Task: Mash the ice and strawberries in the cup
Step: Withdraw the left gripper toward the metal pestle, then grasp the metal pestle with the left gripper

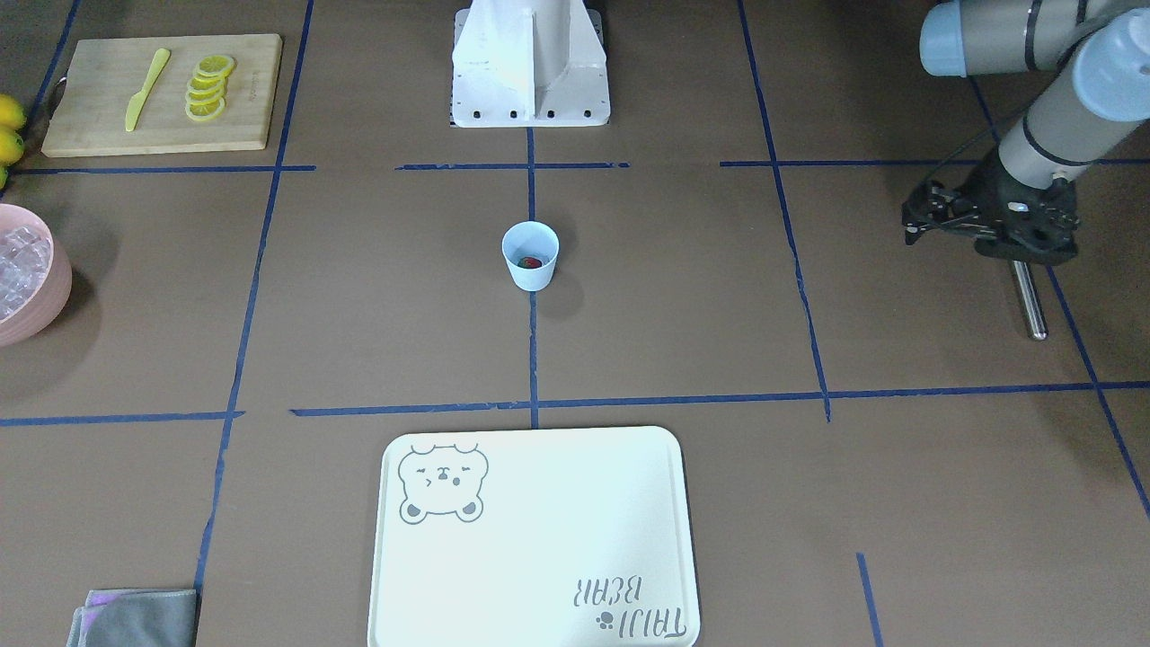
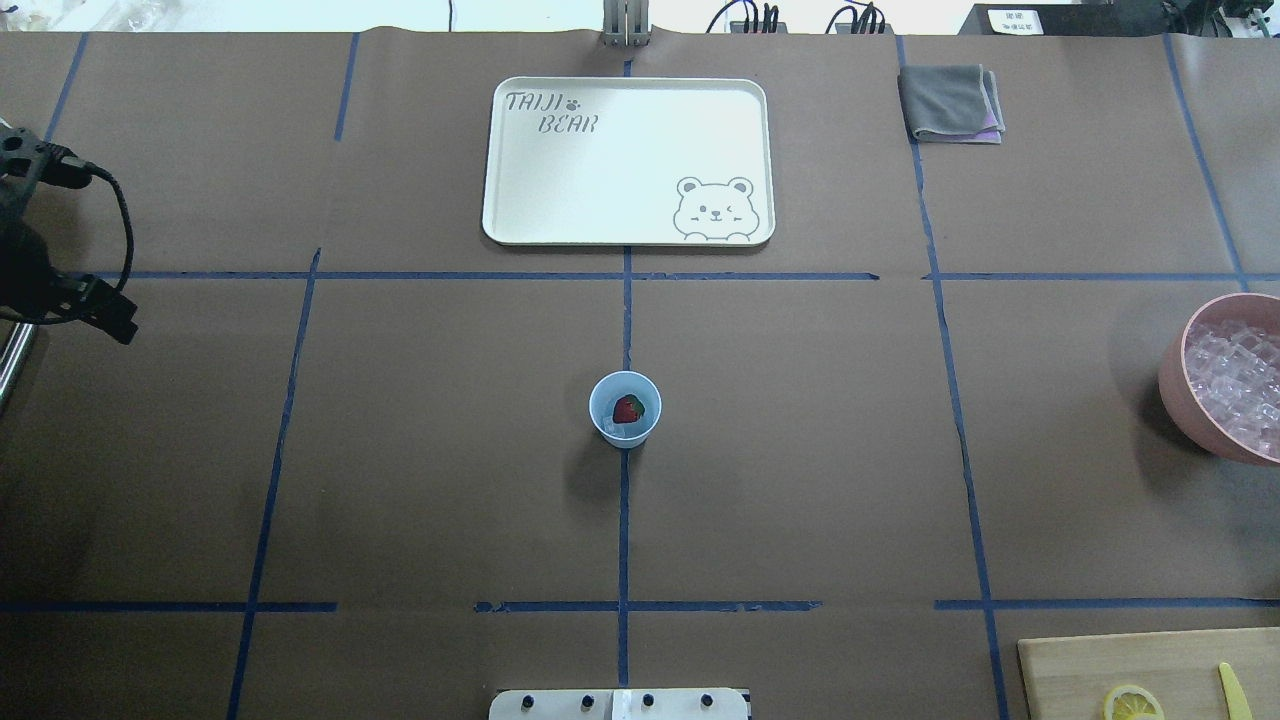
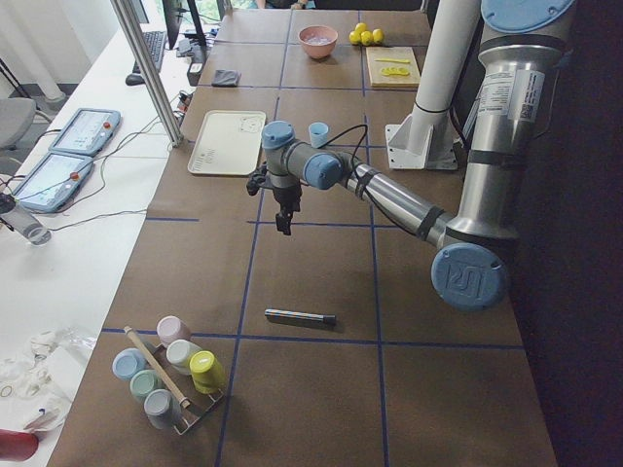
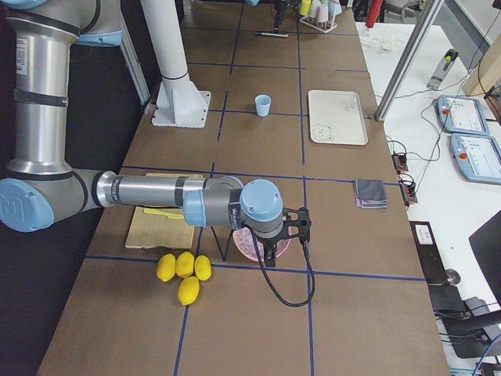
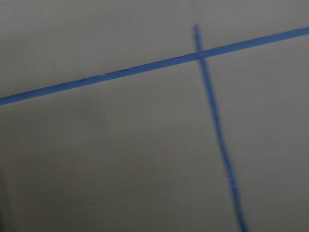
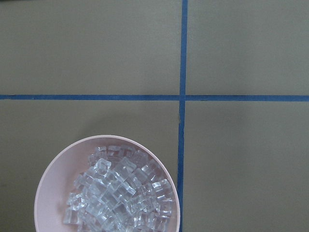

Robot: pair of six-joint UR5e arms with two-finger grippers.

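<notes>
My left gripper should next close on the metal rod's shiny body (image 1: pixel 1028 296), slightly past its middle toward its rounded end, to pick it up.
The pale blue cup (image 2: pixel 625 410) stands at the table's middle, also in the front-facing view (image 1: pixel 530 261). A red strawberry (image 2: pixel 627 408) lies inside it with what looks like a bit of ice. Most of the ice (image 6: pixel 120 193) fills the pink bowl (image 6: pixel 48 176) on my right. My right gripper (image 4: pixel 270 252) hovers open over that bowl. My left gripper (image 1: pixel 918 216) hangs open and empty above the table far to the cup's left, just beside a metal rod (image 1: pixel 1029 301) that lies flat.
A white bear tray (image 2: pixel 628 235) lies beyond the cup. A grey cloth (image 2: pixel 950 102) is at the far right. A cutting board (image 1: pixel 108 135) holds lemon slices (image 1: pixel 208 87) and a yellow knife (image 1: pixel 146 88). Whole lemons (image 4: pixel 184 274) lie near the bowl. A rack of cups (image 3: pixel 170 375) stands at the left end.
</notes>
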